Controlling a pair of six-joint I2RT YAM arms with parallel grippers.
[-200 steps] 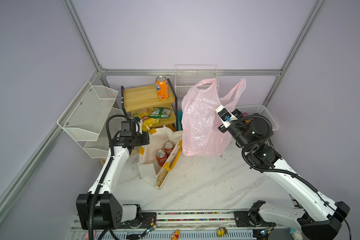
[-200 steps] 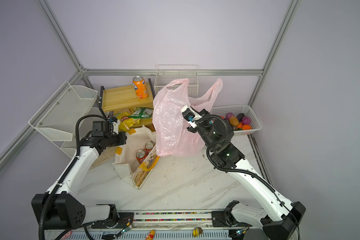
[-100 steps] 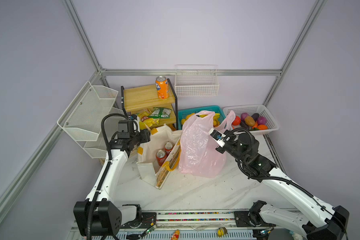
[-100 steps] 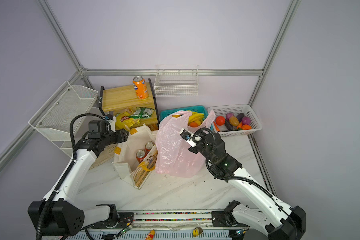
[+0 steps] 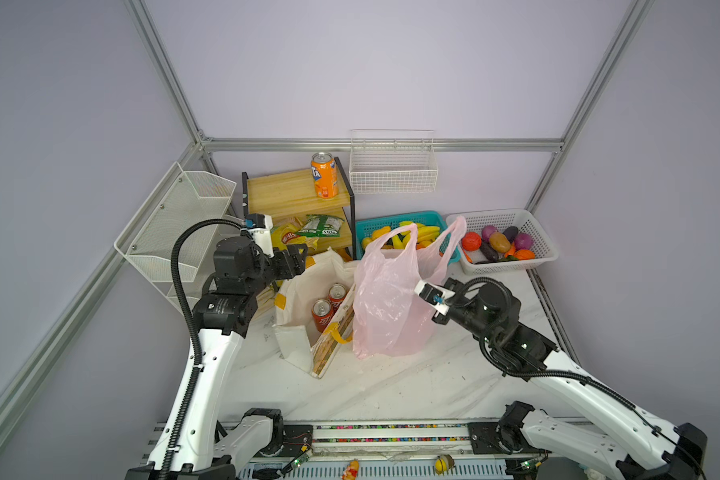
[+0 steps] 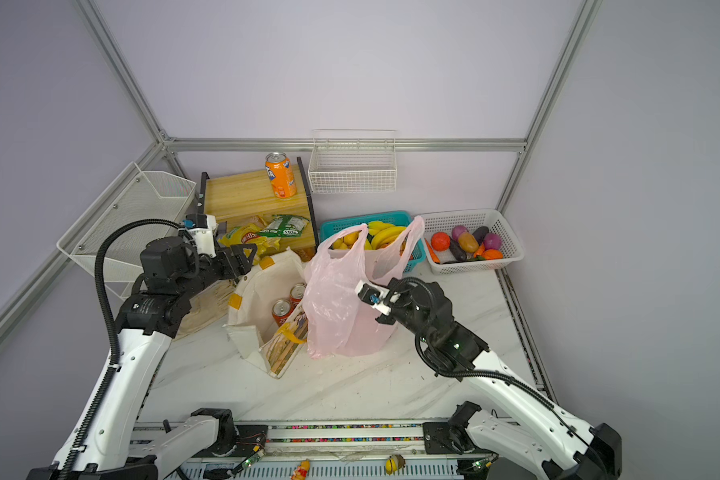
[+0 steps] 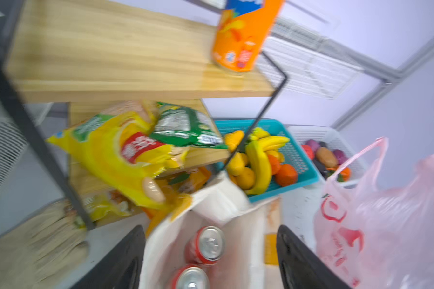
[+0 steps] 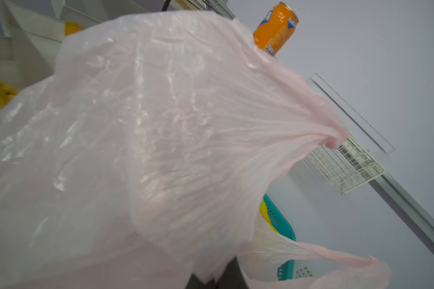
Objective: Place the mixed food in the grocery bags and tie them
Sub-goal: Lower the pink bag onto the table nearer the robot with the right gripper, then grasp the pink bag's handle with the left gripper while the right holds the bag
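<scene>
The pink plastic bag is held by its side in my right gripper, so next my left gripper takes the handle [image 5: 388, 238] beside the tote, and then my right gripper needs to take the other.
The white canvas tote [image 5: 296, 299] stands open on the table, and two red cola cans [image 5: 337, 293] [image 5: 321, 312] stand upright inside it. My left gripper [image 5: 302, 259] hovers open over the tote's far rim with nothing between its fingers [image 7: 125, 257]; the cans [image 7: 208, 244] show below them. The pink plastic bag [image 5: 387, 303] stands just right of the tote with its handles up. My right gripper [image 8: 217, 280] is shut on a fold of the bag's side; the bag hides its fingers in both top views. Yellow and orange toy fruits [image 5: 400, 237] lie in the teal basket [image 5: 429, 217].
A wooden shelf [image 5: 283, 193] at the back carries an orange soda can [image 5: 324, 174], with snack packets [image 5: 321, 226] on the level below. A white basket [image 5: 531, 226] of toy vegetables sits at back right. There is a wire wall basket [image 5: 391, 166], a mesh rack [image 5: 175, 220] at left and a tan bag [image 6: 208, 303].
My right gripper has brought the pink bag down from high in the air onto the table beside the tote. My left gripper has opened and let go of the tote's rim.
</scene>
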